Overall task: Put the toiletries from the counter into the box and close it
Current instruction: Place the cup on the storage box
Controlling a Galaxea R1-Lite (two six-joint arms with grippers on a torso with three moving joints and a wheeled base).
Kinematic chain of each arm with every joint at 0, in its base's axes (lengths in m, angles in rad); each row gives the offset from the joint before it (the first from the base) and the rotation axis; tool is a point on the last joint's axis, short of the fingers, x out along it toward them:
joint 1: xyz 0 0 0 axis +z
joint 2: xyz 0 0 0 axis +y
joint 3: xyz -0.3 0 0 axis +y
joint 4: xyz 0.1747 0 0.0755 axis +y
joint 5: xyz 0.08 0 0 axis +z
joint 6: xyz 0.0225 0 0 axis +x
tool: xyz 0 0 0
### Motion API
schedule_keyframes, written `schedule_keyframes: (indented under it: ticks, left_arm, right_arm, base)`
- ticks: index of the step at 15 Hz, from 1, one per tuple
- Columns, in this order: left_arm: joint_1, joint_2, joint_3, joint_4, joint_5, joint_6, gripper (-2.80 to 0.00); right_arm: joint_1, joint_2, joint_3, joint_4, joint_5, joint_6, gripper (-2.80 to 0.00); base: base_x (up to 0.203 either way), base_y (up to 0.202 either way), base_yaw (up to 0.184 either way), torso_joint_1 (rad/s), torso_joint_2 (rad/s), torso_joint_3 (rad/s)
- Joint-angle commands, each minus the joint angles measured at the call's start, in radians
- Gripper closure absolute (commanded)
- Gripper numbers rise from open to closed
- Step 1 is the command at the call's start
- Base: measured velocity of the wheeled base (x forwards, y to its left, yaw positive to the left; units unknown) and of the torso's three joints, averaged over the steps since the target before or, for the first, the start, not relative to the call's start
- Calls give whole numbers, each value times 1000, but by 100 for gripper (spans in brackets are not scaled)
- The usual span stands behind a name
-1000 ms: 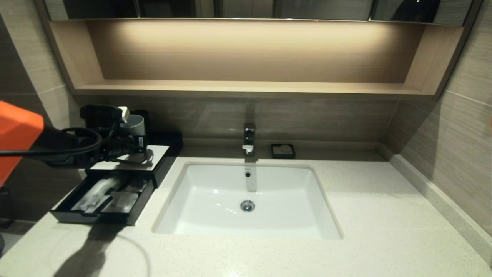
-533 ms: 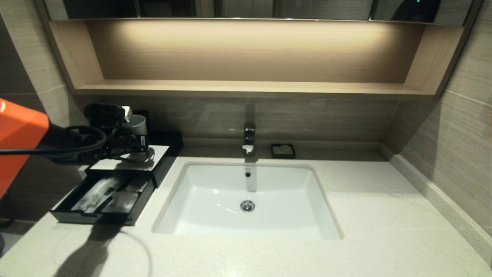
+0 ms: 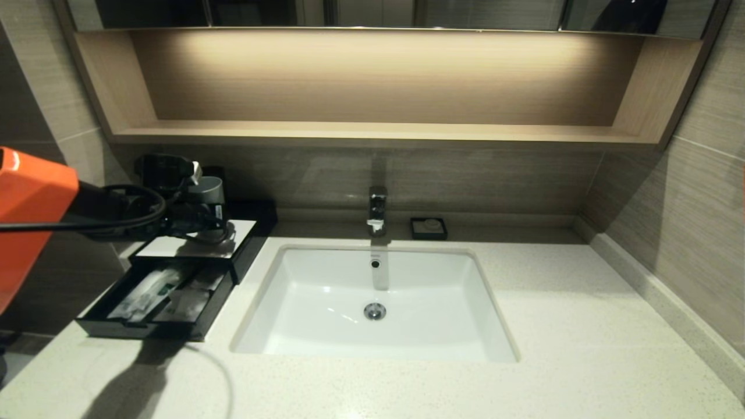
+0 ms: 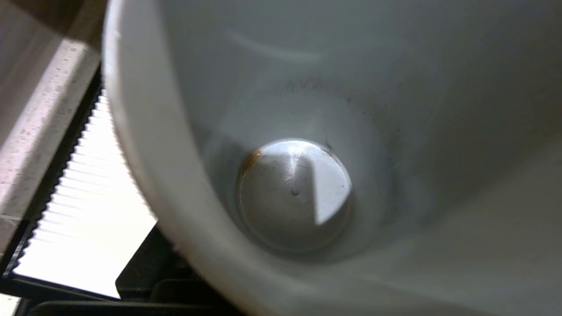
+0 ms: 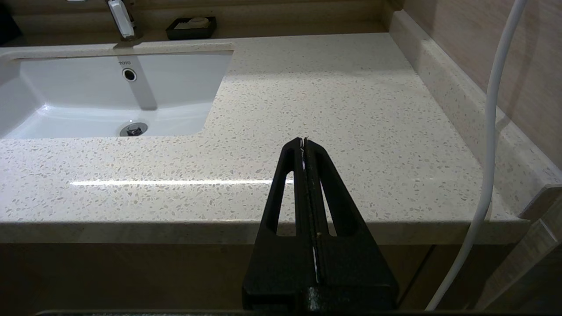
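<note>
Next, I let go of the grey-white cup with my left gripper on the back of the black box's top [image 3: 223, 224], toward the sink.
The black box [image 3: 247, 253] stands at the counter's [image 3: 570, 326] left end with its front drawer [image 3: 102, 327] pulled out. The toiletries [image 3: 145, 294], slim clear-wrapped packets, one with a green band, lie inside the drawer. My left gripper [image 3: 198, 224] hangs over the box's white top panel [image 3: 169, 247], shut on a grey-white cup [image 3: 210, 189]. The cup's inside [image 4: 290, 193] fills the left wrist view, with the ribbed white panel [image 4: 88, 210] beside it. My right gripper [image 5: 304, 142] is shut and empty, parked before the counter's front edge at the right.
A white sunken sink [image 3: 326, 291] with a chrome faucet [image 3: 377, 209] takes the middle of the counter. A small black soap dish [image 3: 428, 228] sits behind it. A wooden shelf [image 3: 372, 132] runs above, and a raised stone kerb [image 3: 657, 297] lines the right side.
My left arm has shifted slightly to the right over the box, carrying the cup along. The drawer and packets have not moved.
</note>
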Motion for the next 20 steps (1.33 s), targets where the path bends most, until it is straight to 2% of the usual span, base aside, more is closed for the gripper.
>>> schedule_keyframes:
  ticks: [1,9,11,20]
  left_arm:
    - [-2,16,-4,-2,2,-4,0]
    - [-15,30,-50,44,3,-9,0]
    - [-22,33,-51,49,4,-27,0]
    - [-25,45,-56,67,6,-28,0]
  right_arm:
    - [0,0,0,-1,0,1,0]
    - [0,0,-1,-1,-1,1,0]
    - [0,0,-1,-1,0,1,0]
    - [0,0,0,-1,-1,1,0]
  base:
    - [0,0,0,0,0,0]
    - [0,0,0,0,0,0]
    - [0,0,0,0,0,0]
    - [0,0,0,0,0,0]
